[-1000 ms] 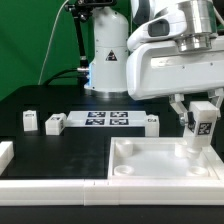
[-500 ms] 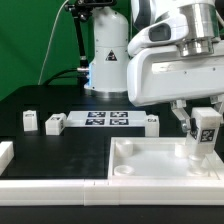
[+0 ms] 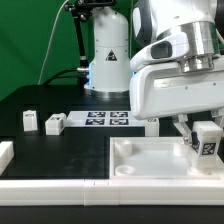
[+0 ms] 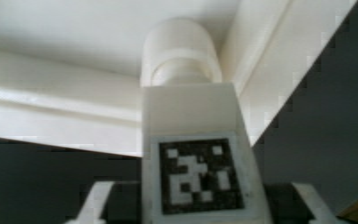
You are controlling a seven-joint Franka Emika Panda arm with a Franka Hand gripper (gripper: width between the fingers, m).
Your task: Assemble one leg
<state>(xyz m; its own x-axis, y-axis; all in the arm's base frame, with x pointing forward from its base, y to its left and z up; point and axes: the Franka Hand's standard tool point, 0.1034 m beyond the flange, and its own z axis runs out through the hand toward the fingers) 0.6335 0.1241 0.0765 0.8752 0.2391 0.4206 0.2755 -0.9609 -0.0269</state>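
Observation:
My slanted gripper needs to open, square up at the wrist and take the leg's upper end (image 3: 208, 131) to straighten it, because the leg leans in the tray's corner under it.
My gripper (image 3: 203, 127) is shut on a leg (image 3: 207, 141), a small white block with a black-and-white tag facing the camera. It holds the leg upright over the far right part of the large white tray-like piece (image 3: 140, 170), with the leg's lower end down near the tray's floor. In the wrist view the leg (image 4: 194, 110) runs away from my gripper (image 4: 197, 205) toward the tray's inner corner (image 4: 51, 90). The fingers (image 4: 98, 200) sit on either side of the tag.
Two loose legs (image 3: 30, 121) (image 3: 55, 123) stand at the exterior view's left, and another (image 3: 151, 122) stands by the marker board (image 3: 105, 119). A white part (image 3: 5, 153) lies at the left edge. The robot base (image 3: 108, 60) is behind.
The gripper has carried the leg toward the exterior view's right and lowered it toward the tray's right corner.

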